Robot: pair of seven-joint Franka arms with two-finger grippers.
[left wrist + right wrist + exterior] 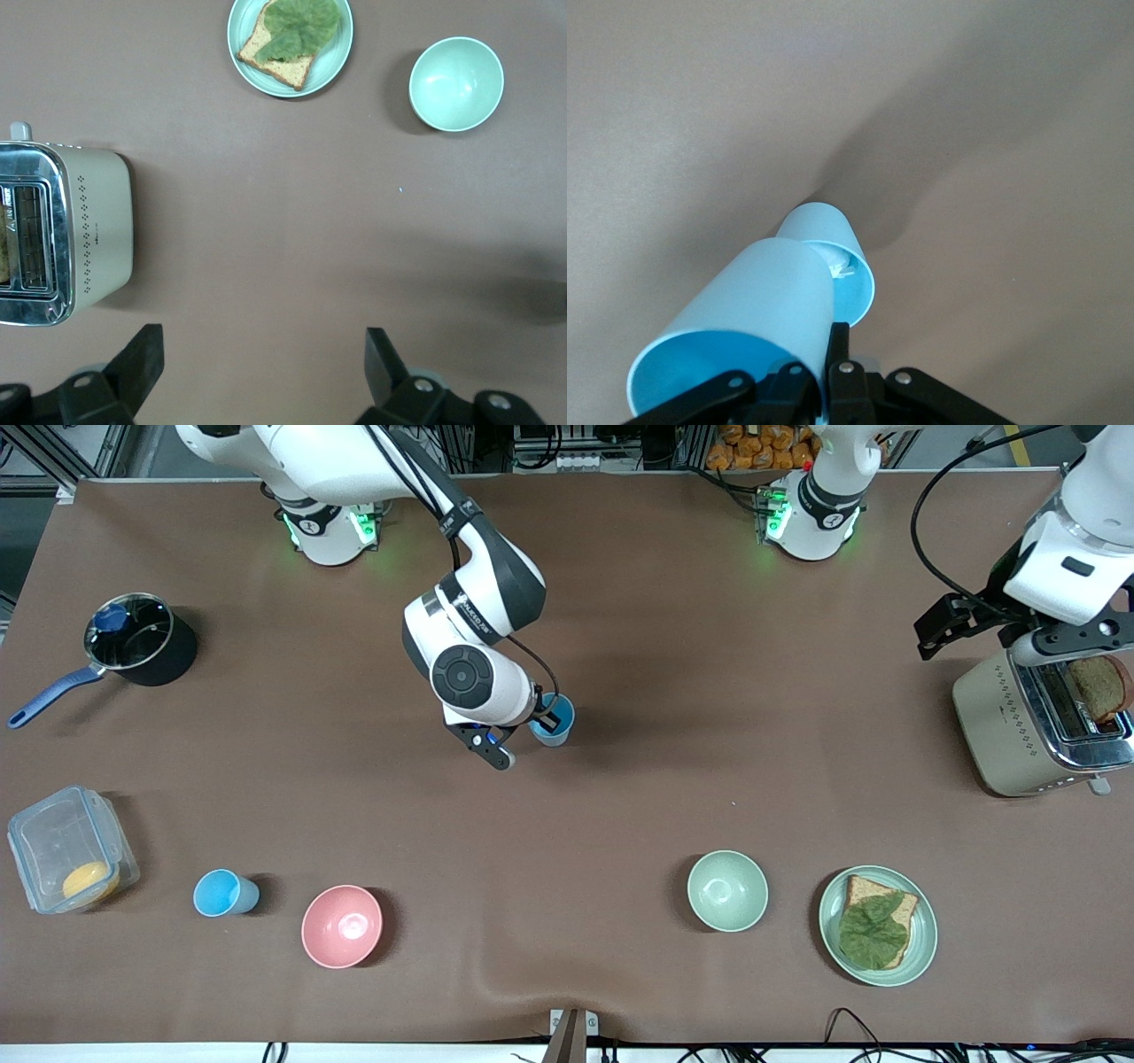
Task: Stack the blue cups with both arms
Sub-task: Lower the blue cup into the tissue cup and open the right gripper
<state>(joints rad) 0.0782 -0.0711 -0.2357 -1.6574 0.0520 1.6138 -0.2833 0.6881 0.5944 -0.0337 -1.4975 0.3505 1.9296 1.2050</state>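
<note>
Next, I release the sky-blue cup from my right gripper inside the paler blue cup (550, 717) (846, 282) that is standing on the table.
My right gripper (547, 718) is over the middle of the table, shut on the wall of a sky-blue cup (555, 724), one finger inside it. In the right wrist view (819, 356) this held cup (749, 319) is tilted, its base at the mouth of a paler blue cup (849, 251) that stands on the table with a white lump (840, 265) inside. A third blue cup (225, 893) stands near the front edge toward the right arm's end. My left gripper (1075, 638) waits open and empty over bare table beside the toaster (1019, 731); its fingers (143, 355) are wide apart.
Pink bowl (342, 926) beside the third cup. Clear box (69, 849) with an orange thing and black saucepan (142, 642) at the right arm's end. Pale green bowl (727, 890) and plate (925, 930) with bread and lettuce near the front, toward the left arm's end.
</note>
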